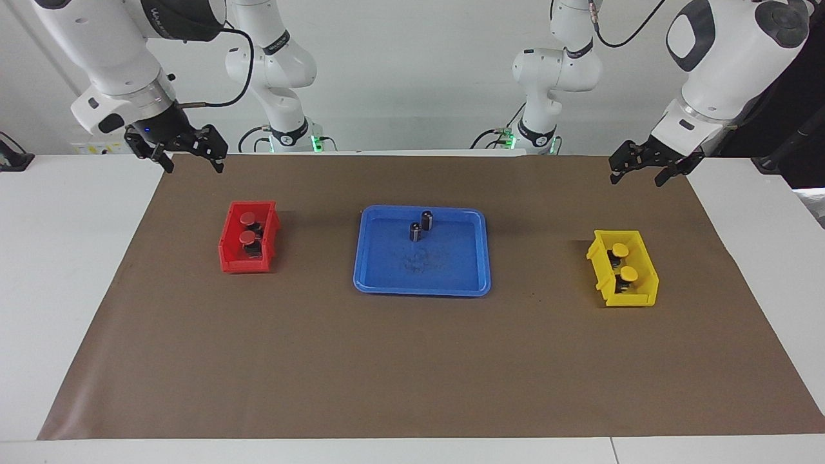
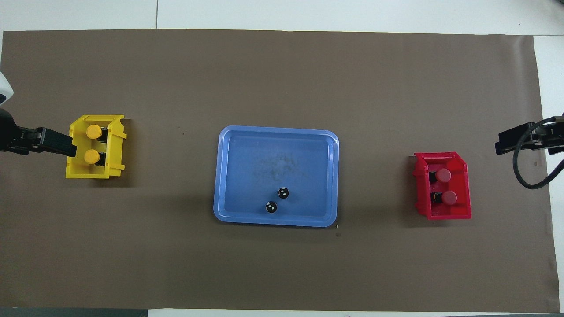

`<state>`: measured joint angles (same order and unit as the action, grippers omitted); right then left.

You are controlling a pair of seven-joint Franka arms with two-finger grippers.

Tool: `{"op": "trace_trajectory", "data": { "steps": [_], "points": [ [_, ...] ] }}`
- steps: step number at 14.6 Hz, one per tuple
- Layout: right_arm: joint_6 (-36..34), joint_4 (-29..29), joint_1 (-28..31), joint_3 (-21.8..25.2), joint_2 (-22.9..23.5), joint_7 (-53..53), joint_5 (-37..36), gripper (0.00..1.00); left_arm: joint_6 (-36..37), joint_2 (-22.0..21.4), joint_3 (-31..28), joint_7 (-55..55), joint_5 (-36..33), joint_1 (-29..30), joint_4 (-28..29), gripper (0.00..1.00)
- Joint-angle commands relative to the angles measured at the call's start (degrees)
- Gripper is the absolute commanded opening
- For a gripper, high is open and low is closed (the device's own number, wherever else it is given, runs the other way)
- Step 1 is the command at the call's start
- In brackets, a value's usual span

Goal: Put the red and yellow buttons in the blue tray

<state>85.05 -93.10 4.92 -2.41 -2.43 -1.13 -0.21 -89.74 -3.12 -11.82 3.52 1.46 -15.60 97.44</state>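
Next, I move my right gripper to the far red button (image 2: pixel 442 175) in the red bin, beyond the near red button, and close it there.
Two red buttons (image 1: pixel 248 219) (image 1: pixel 248 239) sit in the red bin (image 1: pixel 227 248); they also show in the overhead view (image 2: pixel 443 175) (image 2: pixel 449 197). Two yellow buttons (image 1: pixel 620 249) (image 1: pixel 628 275) sit in the yellow bin (image 1: pixel 599 261); they also show in the overhead view (image 2: pixel 94 131) (image 2: pixel 91 156). The blue tray (image 1: pixel 451 264) lies mid-mat between the bins and holds no buttons. My right gripper (image 1: pixel 188 158) hangs open and empty over the mat edge near the red bin. My left gripper (image 1: pixel 639 175) hangs open and empty over the mat near the yellow bin. Both arms wait.
Two small capless black cylinders (image 1: pixel 427 219) (image 1: pixel 416 231) stand in the blue tray (image 2: pixel 246 167), in the part nearer the robots. A brown mat (image 1: pixel 412 361) covers the white table. In the overhead view the raised left gripper (image 2: pixel 61 144) overlaps the yellow bin's rim (image 2: pixel 115 149).
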Motion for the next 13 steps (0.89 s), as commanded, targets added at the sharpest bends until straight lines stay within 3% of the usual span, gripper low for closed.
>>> {"op": "trace_trajectory", "data": {
  "steps": [1,10,13],
  "points": [
    [-0.7,0.3,0.3,-0.3,-0.3,0.4,0.1,1.0,1.1,0.6,-0.5,-1.0,-0.8,2.4,-2.9,1.0],
    [-0.2,-0.7,0.2,-0.5,-0.6,0.5,0.4,1.0,0.6,0.1,-0.2,-2.0,-0.2,3.0,-2.7,1.0],
    [0.4,-0.2,0.2,-0.5,-0.2,-0.9,0.3,1.0,0.1,0.2,2.1,-1.9,-0.1,6.2,-2.5,1.0]
  ]
}}
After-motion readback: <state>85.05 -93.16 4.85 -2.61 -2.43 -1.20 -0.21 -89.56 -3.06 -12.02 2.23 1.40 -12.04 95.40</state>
